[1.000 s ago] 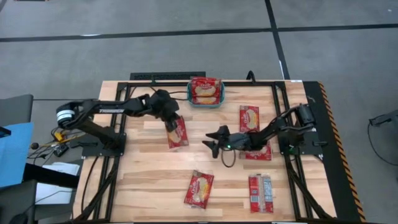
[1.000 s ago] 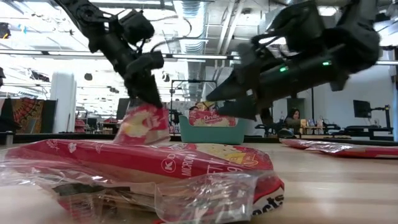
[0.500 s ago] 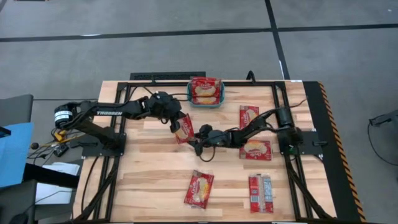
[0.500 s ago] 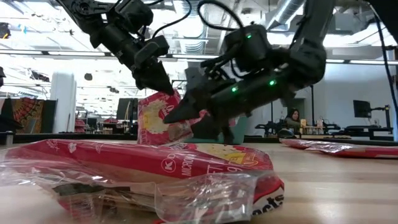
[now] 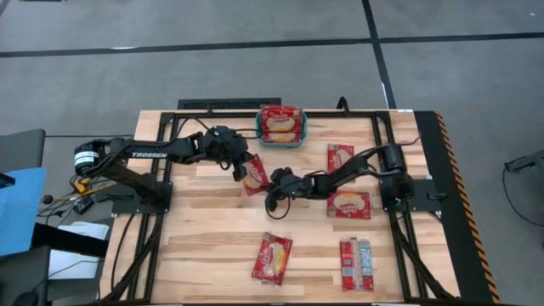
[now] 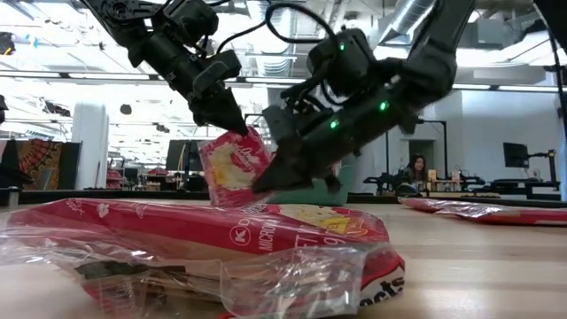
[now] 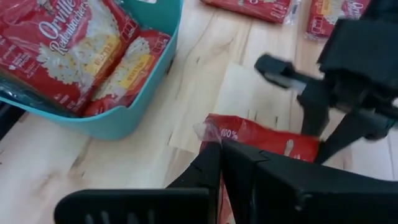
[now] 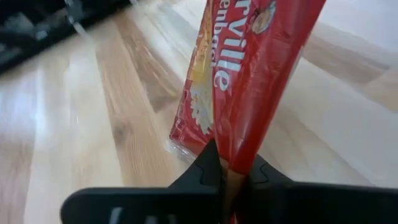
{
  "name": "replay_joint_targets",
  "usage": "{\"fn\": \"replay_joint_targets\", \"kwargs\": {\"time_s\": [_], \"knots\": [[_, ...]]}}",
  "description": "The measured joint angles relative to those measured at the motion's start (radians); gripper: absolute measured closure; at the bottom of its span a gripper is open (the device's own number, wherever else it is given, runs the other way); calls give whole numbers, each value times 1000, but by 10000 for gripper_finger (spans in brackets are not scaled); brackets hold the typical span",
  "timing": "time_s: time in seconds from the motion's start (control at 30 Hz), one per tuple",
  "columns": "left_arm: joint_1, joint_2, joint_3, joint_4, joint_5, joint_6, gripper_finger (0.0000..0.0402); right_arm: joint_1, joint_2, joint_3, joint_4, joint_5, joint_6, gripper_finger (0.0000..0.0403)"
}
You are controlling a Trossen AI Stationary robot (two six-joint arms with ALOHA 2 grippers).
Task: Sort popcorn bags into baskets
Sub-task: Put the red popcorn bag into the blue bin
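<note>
The held bag stands steeply on end. My left gripper needs to open and take hold of its upper end [image 6: 243,142] again once my right gripper turns it level for the basket.
A red popcorn bag [image 5: 255,174] is held between both grippers a little left of the table's middle. My left gripper [image 5: 243,164] is shut on its upper end, and my right gripper [image 5: 272,184] is shut on its lower end from the right. The teal basket [image 5: 297,138] stands at the far edge with popcorn bags [image 5: 280,123] lying in it. Several more bags lie flat on the wood: two on the right [image 5: 340,157] [image 5: 350,204] and two near the front [image 5: 272,257] [image 5: 357,263]. My left gripper pinches the bag's upper edge [image 7: 210,133] between its two fingers, slanting down from above and from the left. The bag hangs tilted below the fingers [image 6: 232,120]. My right gripper pinches the bag's lower edge [image 8: 235,155] between its two fingers, slanting down from the table's right. The bag stands up edge-on from the fingers [image 8: 208,165]. I cannot tell whether its lower corner touches the wood.
A black frame [image 5: 212,104] runs around the wooden table. In the low view a bag in clear wrap [image 6: 221,248] lies close in front and hides the table under the held bag. Bare wood lies between the held bag and the front bags.
My right gripper has moved toward the table's left with its fingers open, reached the bag and shut on its lower end. My left gripper has carried the bag a little to the right, and the bag has tipped from hanging straight to slanting.
</note>
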Motion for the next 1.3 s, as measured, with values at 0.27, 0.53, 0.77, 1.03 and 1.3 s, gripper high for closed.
{"fn": "replay_joint_targets", "kwargs": {"time_s": [0.27,0.53,0.77,1.03,1.3], "knots": [[1,0,2,11,7,44,402,-56,-242,-1,-447,-36,-187,389],[1,0,2,71,11,109,367,-160,-443,-1,-716,-167,-408,390],[1,0,1,116,31,143,239,-200,-539,0,-827,-274,-578,390],[2,0,1,210,207,197,87,-193,-542,1,-868,-346,-689,390],[-3,0,1,215,262,180,98,-189,-539,28,-873,-347,-727,390]]}}
